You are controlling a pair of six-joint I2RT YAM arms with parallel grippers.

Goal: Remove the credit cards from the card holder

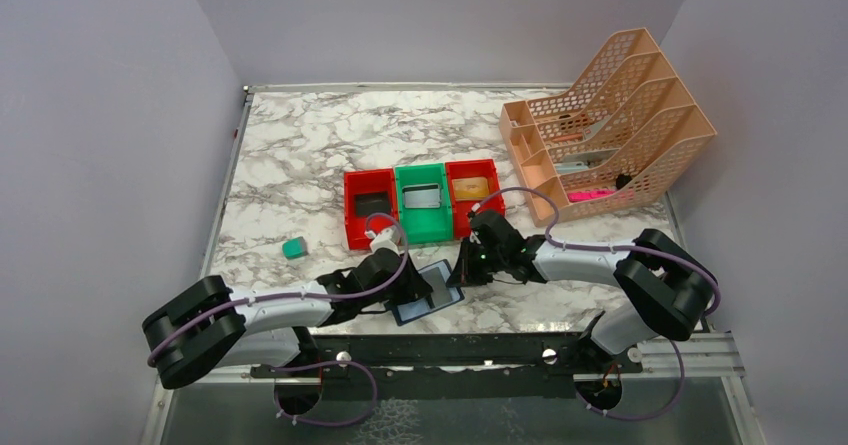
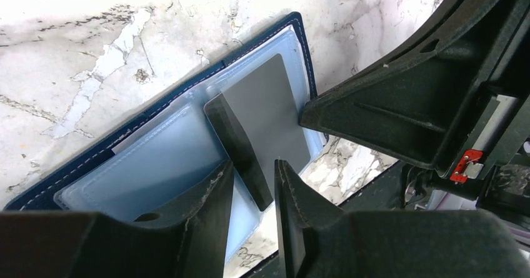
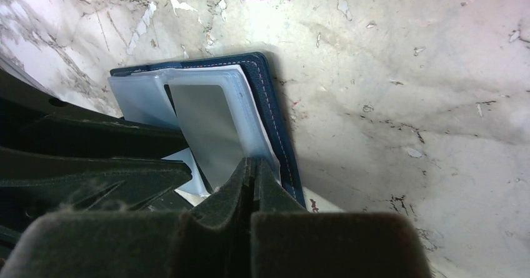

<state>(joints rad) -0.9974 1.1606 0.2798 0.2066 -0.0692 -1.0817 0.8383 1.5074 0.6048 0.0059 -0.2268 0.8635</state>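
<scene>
Most of the black card sits inside its pocket, so next my left gripper regrasps the card's dark strip [image 2: 240, 153] and draws it out while my right gripper steadies the card holder.
The navy card holder [image 1: 432, 300] lies open near the table's front edge, pale pockets up [image 2: 156, 159] [image 3: 275, 109]. A black card [image 2: 275, 109] [image 3: 206, 131] sits partly in its pocket, looking grey through the plastic. A dark narrow strip [image 2: 234, 140] of that card sticks out of the pocket, its lower end between my left fingers. My left gripper [image 2: 252, 164] [image 1: 408, 287] is open with a narrow gap, over the holder. My right gripper [image 3: 253, 162] [image 1: 462, 273] is shut, tips against the pocket's edge. A black card [image 1: 372, 203], a silver-grey card [image 1: 423, 197] and a gold card [image 1: 473, 187] lie in the bins.
Three bins stand in a row behind the holder: red [image 1: 352, 215], green [image 1: 422, 227], red [image 1: 455, 210]. A small teal block [image 1: 293, 248] lies to the left. An orange file rack [image 1: 610, 115] stands at the back right. Grey walls close in both sides.
</scene>
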